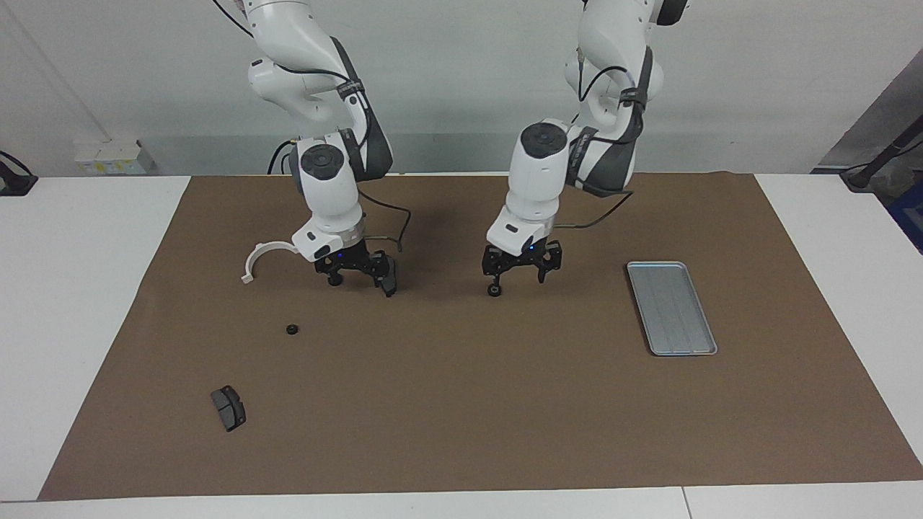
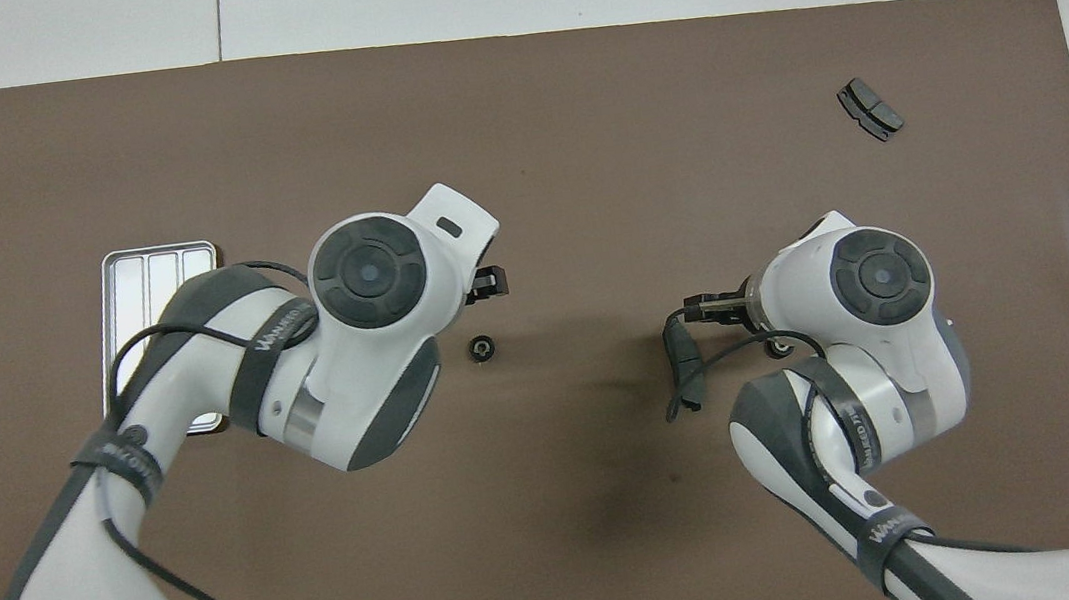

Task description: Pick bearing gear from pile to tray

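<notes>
The black bearing gear (image 2: 482,348), which lies alone in the middle of the mat and is the one nearest the silver tray, will be gripped by my left gripper.
One black bearing gear (image 1: 494,290) (image 2: 482,349) lies alone mid-mat. My left gripper (image 1: 519,274) hangs well above it, open and empty. In the overhead view only a fingertip (image 2: 489,283) of it shows past the wrist. The pile is spread toward the right arm's end: a second ring (image 1: 334,279) (image 2: 781,344), a dark pad (image 1: 389,285) (image 2: 683,360), a third ring (image 1: 292,330) and a white half-ring (image 1: 263,254). My right gripper (image 1: 357,274) is open over the second ring and the pad. The silver tray (image 1: 670,306) (image 2: 150,268) lies empty.
Another dark pad (image 1: 228,407) (image 2: 870,109) lies far from the robots toward the right arm's end. A brown mat (image 1: 461,404) covers the table. In the overhead view my right arm hides the half-ring and the third ring, and the left arm covers part of the tray.
</notes>
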Available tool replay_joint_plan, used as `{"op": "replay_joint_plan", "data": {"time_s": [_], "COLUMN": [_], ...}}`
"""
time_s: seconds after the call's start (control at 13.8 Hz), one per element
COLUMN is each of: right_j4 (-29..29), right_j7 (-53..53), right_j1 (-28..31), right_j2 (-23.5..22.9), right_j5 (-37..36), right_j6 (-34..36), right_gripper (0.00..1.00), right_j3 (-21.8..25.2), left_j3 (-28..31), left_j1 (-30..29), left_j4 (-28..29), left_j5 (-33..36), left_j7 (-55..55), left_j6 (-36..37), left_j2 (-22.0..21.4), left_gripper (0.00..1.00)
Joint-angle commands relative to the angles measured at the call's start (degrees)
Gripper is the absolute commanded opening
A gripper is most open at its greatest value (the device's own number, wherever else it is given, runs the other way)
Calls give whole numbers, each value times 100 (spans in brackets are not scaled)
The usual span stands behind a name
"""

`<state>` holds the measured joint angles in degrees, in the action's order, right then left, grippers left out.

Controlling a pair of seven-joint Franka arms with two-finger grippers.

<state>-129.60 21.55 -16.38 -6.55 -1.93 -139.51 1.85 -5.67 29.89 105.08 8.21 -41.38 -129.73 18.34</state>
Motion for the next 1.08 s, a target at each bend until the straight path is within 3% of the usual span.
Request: {"op": "replay_joint_plan", "data": {"time_s": [0.0, 0.29, 0.36, 0.51, 0.58, 0.72, 0.79, 0.87, 1.01], "right_j4": [-443, -654, -750, -848, -857, -857, -857, -848, -796], "right_j7": [-379, -371, -371, -362, -371, -379, -406, -458, -406], "right_j1": [363, 373, 373, 372, 373, 364, 364, 372, 373], "right_j2": [225, 268, 295, 356, 356, 365, 365, 365, 365], "right_j5": [-36, -1, -1, -1, -1, -1, -1, -1, 8], "right_j6": [-243, -349, -349, -296, -287, -261, -261, -261, -261], "right_gripper": [100, 100, 96, 88, 78, 24, 10, 0, 0], "right_j3": [-88, -88, -88, -88, -88, -88, -88, -88, -88], "left_j3": [101, 83, 83, 75, 66, 57, 48, 31, 4], "left_j1": [158, 211, 211, 211, 228, 228, 237, 237, 237], "left_j4": [82, 714, 854, 926, 961, 1040, 1075, 1093, 1111], "left_j5": [252, 252, 252, 243, 243, 225, 225, 217, 217], "left_j7": [-327, -327, -318, -353, -353, -379, -379, -379, -388], "left_j6": [-368, -824, -921, -1053, -1089, -1089, -1081, -1080, -1054], "left_j2": [258, 162, 144, 135, 135, 100, 91, 82, 74], "left_gripper": [100, 100, 100, 90, 84, 69, 58, 50, 46]}}
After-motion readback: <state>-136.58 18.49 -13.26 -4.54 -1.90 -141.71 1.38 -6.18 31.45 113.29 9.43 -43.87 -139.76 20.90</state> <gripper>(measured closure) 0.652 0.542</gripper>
